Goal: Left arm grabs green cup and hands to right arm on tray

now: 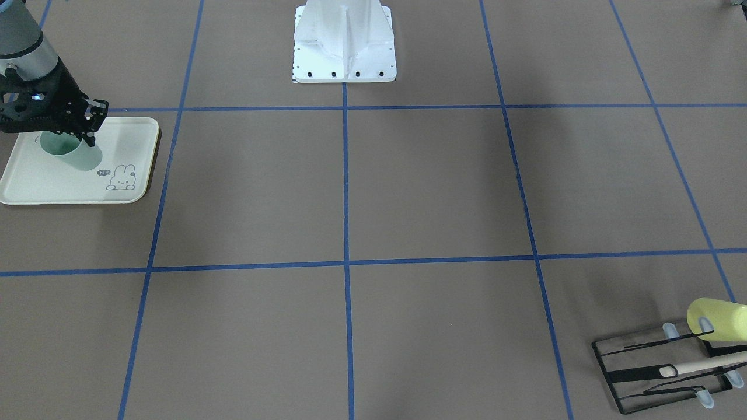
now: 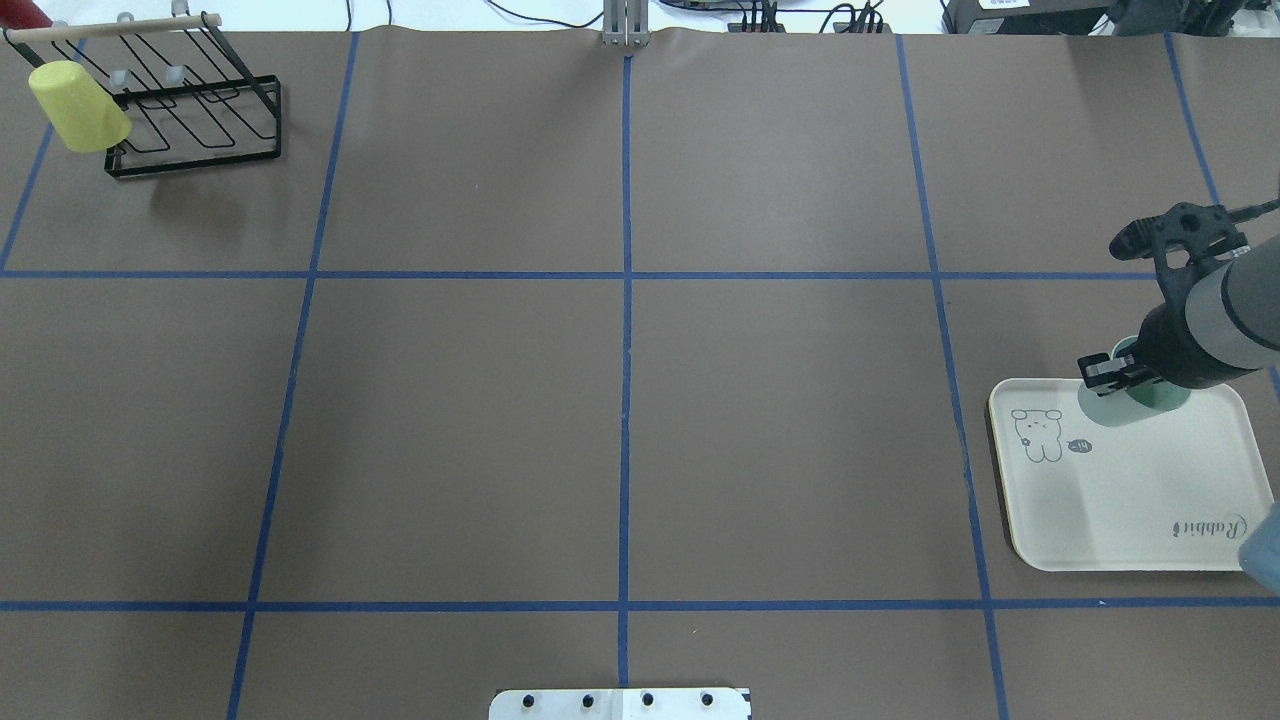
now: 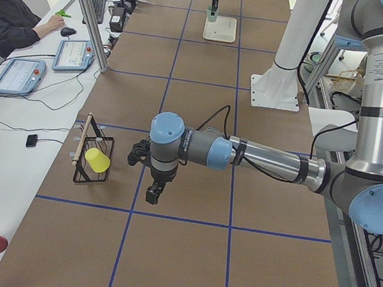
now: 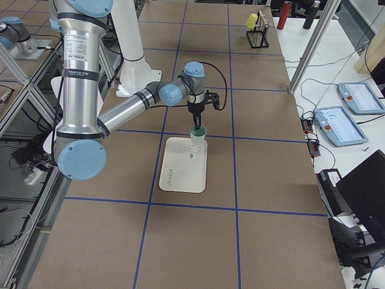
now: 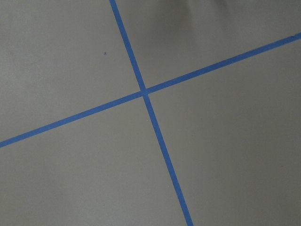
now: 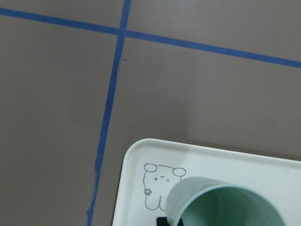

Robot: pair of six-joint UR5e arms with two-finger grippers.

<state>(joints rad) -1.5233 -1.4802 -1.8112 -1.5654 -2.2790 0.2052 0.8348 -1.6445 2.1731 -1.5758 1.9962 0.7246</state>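
I will use my right gripper to set the green cup down on the small dark mark (image 1: 97, 172) (image 6: 200, 201) beside the tray's rabbit drawing.
The green cup (image 1: 79, 155) is held above the far end of the tray (image 1: 58, 188), beside the rabbit drawing. My right gripper (image 1: 73, 140) reaches down from above and is shut on the cup's rim, one finger (image 1: 90, 137) outside the wall. The cup (image 2: 1108, 408), the tray (image 2: 1130, 500) and the right gripper (image 2: 1115, 366) also show in the overhead view, and the cup (image 6: 221, 207) fills the lower right wrist view. My left gripper (image 3: 152, 194) shows in the exterior left view, high over bare table near the rack; I cannot tell whether it is open.
A yellow cup (image 2: 78, 105) hangs on a black wire rack (image 2: 200, 120) at the table's far left corner. The robot's white base (image 1: 344, 46) stands at the middle of the near edge. Blue tape lines cross the brown table. An operator (image 3: 12, 16) sits beside it.
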